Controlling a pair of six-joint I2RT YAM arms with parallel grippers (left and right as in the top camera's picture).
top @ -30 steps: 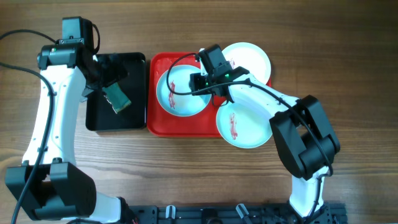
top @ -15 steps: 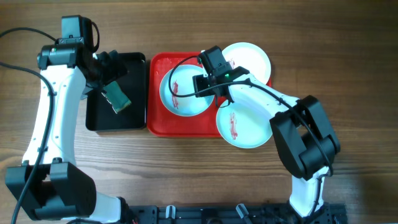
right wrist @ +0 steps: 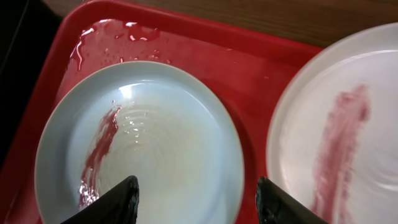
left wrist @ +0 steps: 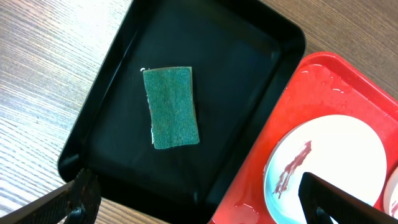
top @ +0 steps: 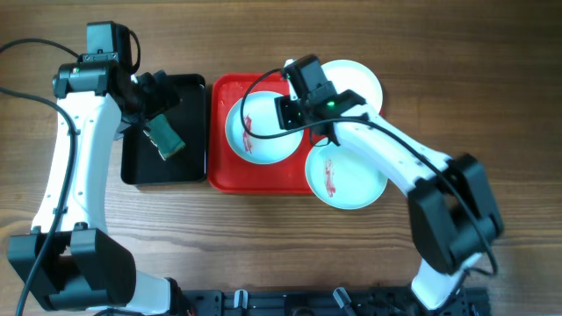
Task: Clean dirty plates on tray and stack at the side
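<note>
Next, my left gripper will go down to the green sponge in the black tray and close on the sponge's middle [top: 164, 138] [left wrist: 171, 107], squeezing its long sides together.
The red tray [top: 221, 174] holds a mint-blue plate [top: 259, 132] at its left with a red sauce streak. A white plate [top: 358, 81] sits at its far right, partly under my right arm. A second streaked mint-blue plate [top: 347, 175] hangs over the near right rim. My right gripper [top: 286, 114] is open just above the left plate; in the right wrist view its fingers [right wrist: 198, 205] straddle that plate's right rim, with the streaked white plate [right wrist: 348, 124] to the right. My left gripper [top: 156, 98] is open and empty [left wrist: 205, 205] above the black tray.
A black tray [top: 140, 167] lies left of the red tray and holds a green sponge [top: 165, 139], also in the left wrist view [left wrist: 171, 107]. Water drops lie in the red tray's far left corner [right wrist: 106, 34]. Wooden table surrounds both trays.
My right gripper shifted slightly up and to the right over the left mint-blue plate, and its arm swung outward. The plate nudged a little to the right. The left arm has not moved.
</note>
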